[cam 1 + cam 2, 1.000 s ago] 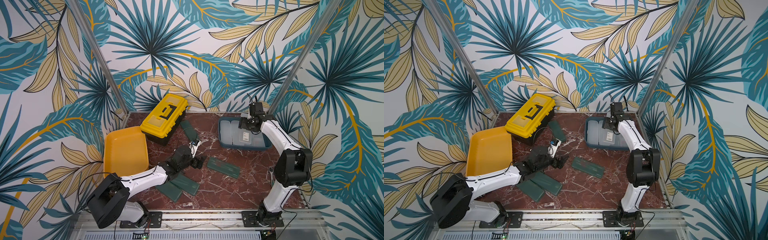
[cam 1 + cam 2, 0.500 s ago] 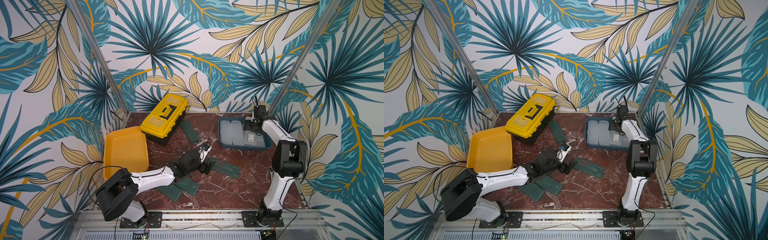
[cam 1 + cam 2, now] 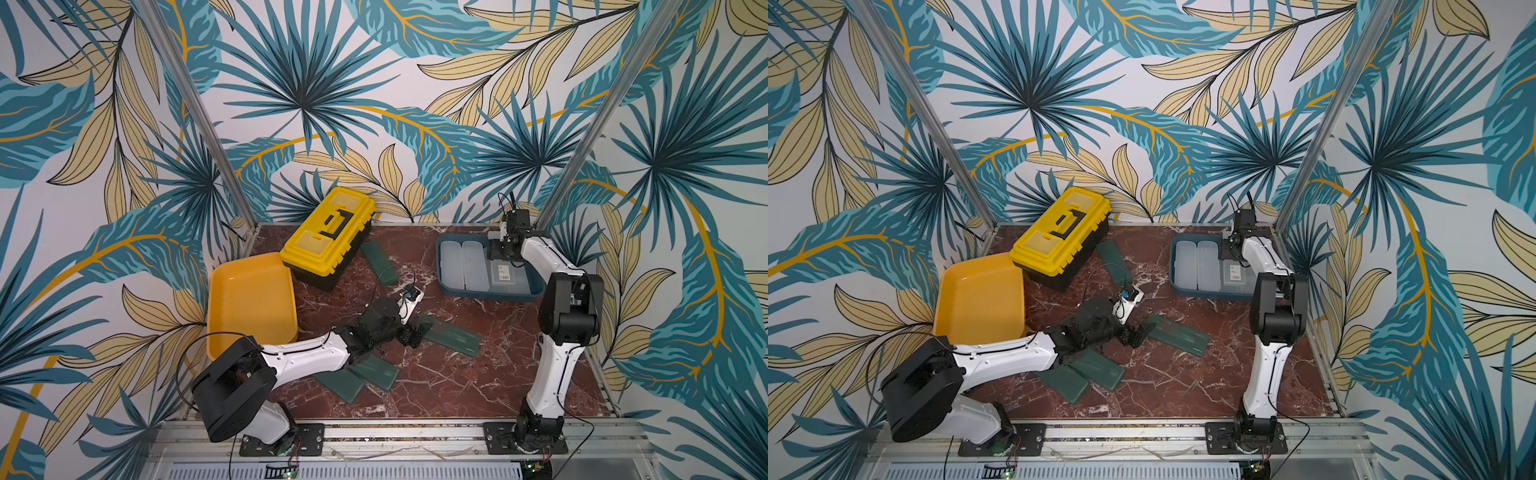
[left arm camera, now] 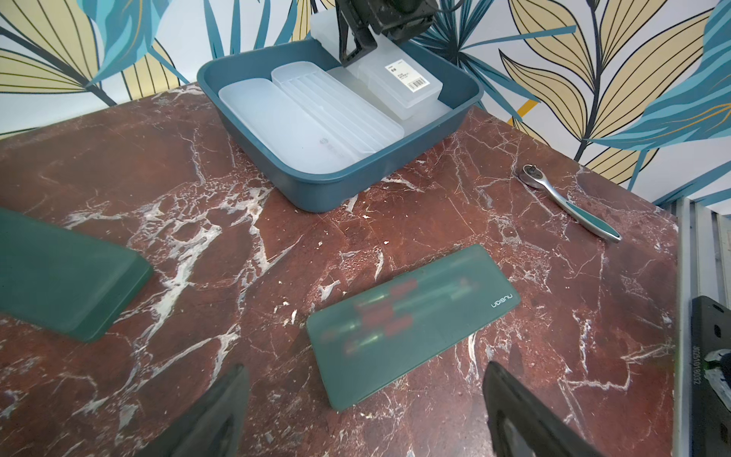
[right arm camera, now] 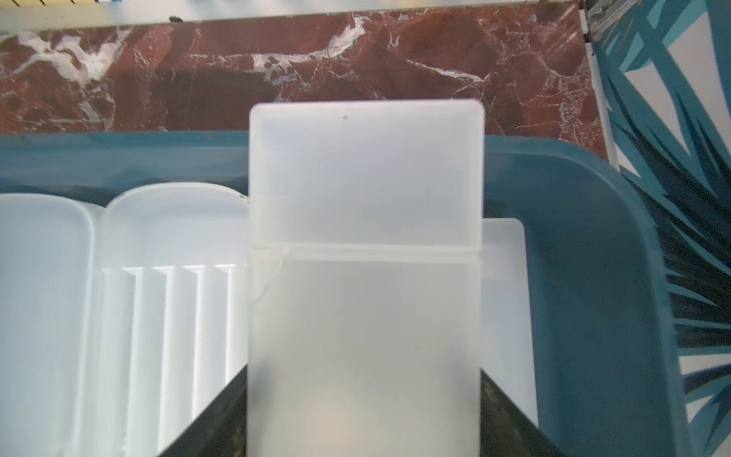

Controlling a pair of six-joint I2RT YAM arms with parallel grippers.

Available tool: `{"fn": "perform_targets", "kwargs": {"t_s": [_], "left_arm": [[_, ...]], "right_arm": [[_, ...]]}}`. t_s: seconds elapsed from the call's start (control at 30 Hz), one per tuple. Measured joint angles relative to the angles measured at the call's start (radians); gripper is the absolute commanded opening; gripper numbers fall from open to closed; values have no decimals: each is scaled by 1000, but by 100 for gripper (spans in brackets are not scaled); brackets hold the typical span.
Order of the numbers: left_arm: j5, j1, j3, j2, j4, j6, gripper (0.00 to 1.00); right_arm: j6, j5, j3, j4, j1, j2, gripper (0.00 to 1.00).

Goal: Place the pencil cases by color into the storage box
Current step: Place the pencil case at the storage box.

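Note:
The labelled white pencil case in the robot's right gripper covers the white case beneath it, so next the gripper opens, regrasps and shifts it toward the ribbed white case [image 3: 475, 265].
My right gripper [image 5: 364, 415] is shut on a frosted white pencil case [image 5: 364, 277] over the right end of the blue storage box [image 3: 490, 293]. In a top view this case [image 3: 503, 271] shows a label. Two more white cases [image 3: 461, 266] lie side by side in the box [image 4: 336, 186], and another lies under the held one. My left gripper [image 4: 364, 368] is open, low over the table, its fingertips on either side of the near end of a dark green pencil case [image 4: 411, 320]. In both top views the gripper [image 3: 1138, 332] stands at the left end of this case [image 3: 1179, 334].
Other dark green cases lie by the toolbox [image 3: 378, 257] and under my left forearm [image 3: 357, 374]. A yellow-and-black toolbox [image 3: 328, 235] stands at the back; a yellow tray [image 3: 249, 303] sits at the left. A ratchet wrench [image 4: 569, 205] lies near the right edge.
My left arm has reached to the right, up to the green case in the middle. My right arm's elbow has drawn in while its gripper stays over the box with the white case.

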Motion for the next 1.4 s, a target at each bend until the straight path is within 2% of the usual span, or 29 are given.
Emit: {"fn": "perform_targets", "kwargs": {"t_s": [0.7, 1.03, 1.4], "left_arm": [[11, -4, -2, -7, 14, 0, 92], [9, -4, -9, -53, 16, 0, 92], [-16, -4, -20, -111, 17, 0, 92]], "right_arm": [[-27, -130, 21, 2, -18, 56, 76], [2, -150, 23, -10, -23, 53, 94], [100, -174, 55, -80, -21, -53, 96]]}}
